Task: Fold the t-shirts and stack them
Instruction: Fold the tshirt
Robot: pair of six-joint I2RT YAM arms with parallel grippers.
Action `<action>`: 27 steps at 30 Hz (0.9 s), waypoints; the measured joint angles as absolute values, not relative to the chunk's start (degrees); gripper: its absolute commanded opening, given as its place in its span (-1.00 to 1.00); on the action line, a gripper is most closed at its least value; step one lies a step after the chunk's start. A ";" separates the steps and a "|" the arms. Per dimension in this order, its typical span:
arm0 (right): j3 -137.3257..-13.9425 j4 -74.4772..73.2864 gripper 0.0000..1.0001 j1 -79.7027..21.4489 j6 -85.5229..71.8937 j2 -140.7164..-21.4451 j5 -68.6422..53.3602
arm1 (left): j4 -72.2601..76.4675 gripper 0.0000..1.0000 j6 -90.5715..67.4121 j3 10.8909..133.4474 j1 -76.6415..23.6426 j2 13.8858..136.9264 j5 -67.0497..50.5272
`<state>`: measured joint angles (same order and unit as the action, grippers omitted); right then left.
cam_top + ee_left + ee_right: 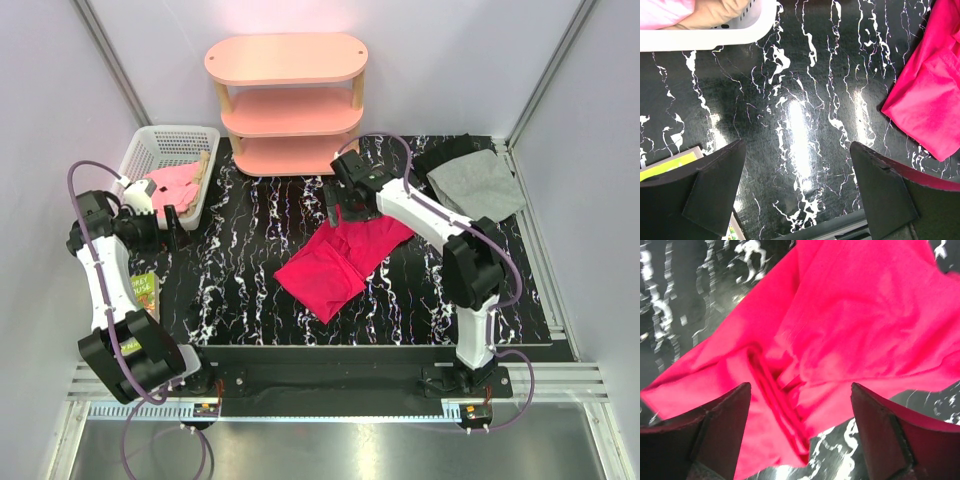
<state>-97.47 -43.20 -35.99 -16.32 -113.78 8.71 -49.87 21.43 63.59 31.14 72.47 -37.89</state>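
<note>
I need to next grip the middle of the red t-shirt's short edge (300, 296) facing my left arm with my right gripper.
The crimson-red t-shirt (340, 262) lies crumpled and partly folded in the middle of the black marble table (240, 250). Over its far edge hangs my right gripper (338, 212), open. In the right wrist view the red t-shirt (850, 315) fills the picture below the right gripper (800, 386), whose spread fingers hold nothing. The light grey t-shirt (478, 185) lies flat at the back right corner. At the table's left side my left gripper (176, 228) stands open over bare marble. In its own view the left gripper (797, 142) is empty, the red t-shirt (930, 100) at the right edge.
A pink three-tier shelf (288, 100) stands at the back centre. A white basket (165, 150) holding pink cloth (172, 183) sits at the back left, close to the left gripper. A green booklet (146, 290) lies beside the left arm. Dark cloth (445, 152) shows behind the grey shirt.
</note>
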 measured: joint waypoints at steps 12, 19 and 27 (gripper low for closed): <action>-88.55 -44.29 0.62 -55.44 -17.63 -103.72 4.40 | -49.89 0.79 21.47 63.59 31.07 72.38 -37.45; -84.36 -44.42 0.52 -56.97 -19.38 -104.92 3.90 | -49.89 0.80 21.50 63.59 31.07 72.38 -36.84; -77.84 -39.42 0.49 -49.76 -23.46 -109.21 -3.07 | -50.02 0.80 21.56 63.59 31.07 72.38 -36.32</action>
